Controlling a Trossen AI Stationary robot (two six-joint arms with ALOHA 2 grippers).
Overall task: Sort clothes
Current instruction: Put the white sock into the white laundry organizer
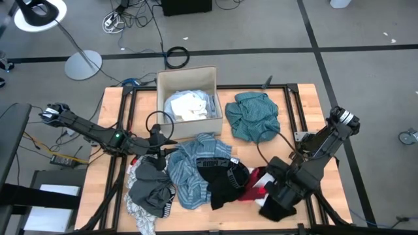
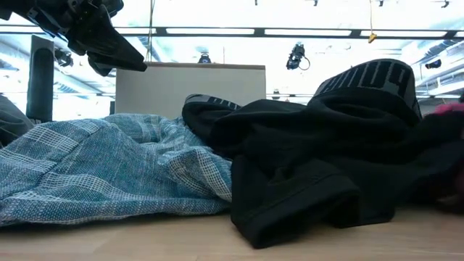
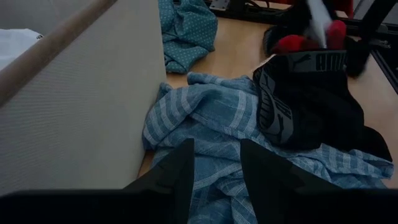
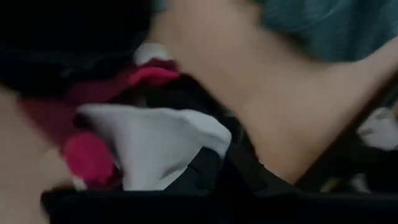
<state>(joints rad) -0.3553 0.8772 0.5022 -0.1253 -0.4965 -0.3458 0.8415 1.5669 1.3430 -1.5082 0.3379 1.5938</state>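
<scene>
The white piece is bunched together with the red piece, so the robot's right gripper should open and grasp just the white cloth (image 1: 264,181) by itself before lifting toward the box.
A blue-striped garment (image 1: 192,166) lies heaped on the table beside a black piece (image 1: 225,179), a grey piece (image 1: 150,189) and a white-grey patterned piece (image 1: 140,219). A teal garment (image 1: 253,116) lies at the far right. White and light clothes (image 1: 186,108) lie in the cardboard box (image 1: 188,73). My left gripper (image 3: 216,177) is open and empty, hovering over the striped garment's (image 3: 205,118) far edge, next to the box wall (image 3: 81,106). My right gripper (image 1: 268,189) is at the red and white pieces (image 4: 149,137) near the table's near right; its view is blurred.
The box stands at the table's far middle. A black metal frame (image 1: 290,91) runs around the table top. Bare wood shows between the teal garment and the heap (image 1: 261,153). Cables and a lamp base lie on the floor beyond the far edge.
</scene>
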